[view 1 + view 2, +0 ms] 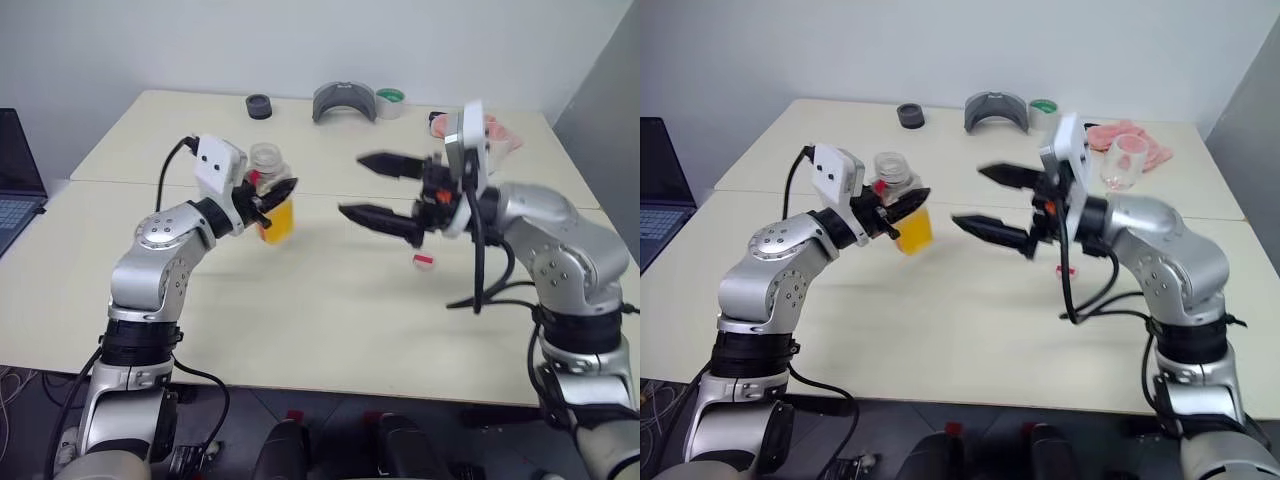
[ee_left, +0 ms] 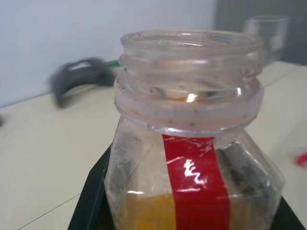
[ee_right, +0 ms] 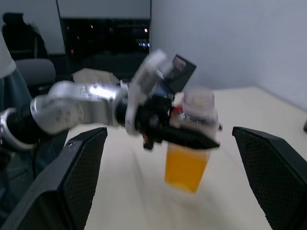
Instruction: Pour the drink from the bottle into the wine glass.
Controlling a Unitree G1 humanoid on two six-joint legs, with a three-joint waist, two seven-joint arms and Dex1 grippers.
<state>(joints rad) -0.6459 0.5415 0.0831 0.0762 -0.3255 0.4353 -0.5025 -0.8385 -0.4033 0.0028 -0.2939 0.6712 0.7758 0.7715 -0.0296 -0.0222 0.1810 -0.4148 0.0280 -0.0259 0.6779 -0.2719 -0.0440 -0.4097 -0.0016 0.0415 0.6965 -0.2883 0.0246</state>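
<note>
My left gripper should set the bottle down just in front of the table seam, toward the laptop (image 1: 212, 231).
My left gripper (image 1: 278, 196) is shut on the bottle (image 1: 272, 190) and holds it upright above the table's left middle. Its mouth is open, with no cap on it (image 2: 191, 52). The orange drink (image 1: 279, 224) fills its lower part. A red strip (image 2: 195, 178) runs down the label. My right gripper (image 1: 352, 186) hangs open and empty to the right of the bottle, pointing at it, apart from it. In the right wrist view the bottle (image 3: 191, 143) sits between its spread fingers (image 3: 79, 167). The clear glass (image 1: 1126, 160) stands at the back right, behind my right wrist.
A small red cap (image 1: 424, 261) lies on the table (image 1: 300, 320) under my right gripper. Along the back edge sit a black round piece (image 1: 259, 106), a grey curved object (image 1: 343, 102) and a green tape roll (image 1: 390, 99). Pink cloth (image 1: 1152, 148) lies behind the glass. A laptop (image 1: 14, 185) is far left.
</note>
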